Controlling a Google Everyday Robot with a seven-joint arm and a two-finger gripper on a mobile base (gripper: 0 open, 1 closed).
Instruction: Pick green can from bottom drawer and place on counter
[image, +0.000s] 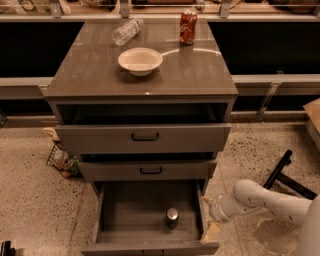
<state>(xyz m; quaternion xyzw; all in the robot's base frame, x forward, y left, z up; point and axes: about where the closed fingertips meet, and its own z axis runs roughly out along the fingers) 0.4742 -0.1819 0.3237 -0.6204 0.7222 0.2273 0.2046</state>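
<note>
I need to close my gripper around the green can's upper part (172, 214), just a little below its silver top, there inside the open bottom drawer.
The green can (172, 218) stands upright on the floor of the open bottom drawer (115, 220), right of its middle and near the front. Its silver top shows. My gripper (208, 217) is at the end of the white arm (265, 200), which comes in from the right. It sits just outside the drawer's right wall, level with the can and to its right. Its tan fingertips (211, 233) are spread apart and hold nothing. The counter (195, 70) is the cabinet's glossy grey-brown top.
On the counter are a white bowl (140, 60), a clear plastic bottle (127, 31) lying on its side and a red can (188, 27). Two drawers with black handles (145, 136) stick out above the bottom drawer. A wire basket (62, 159) stands on the floor at left, a black leg (280, 170) at right.
</note>
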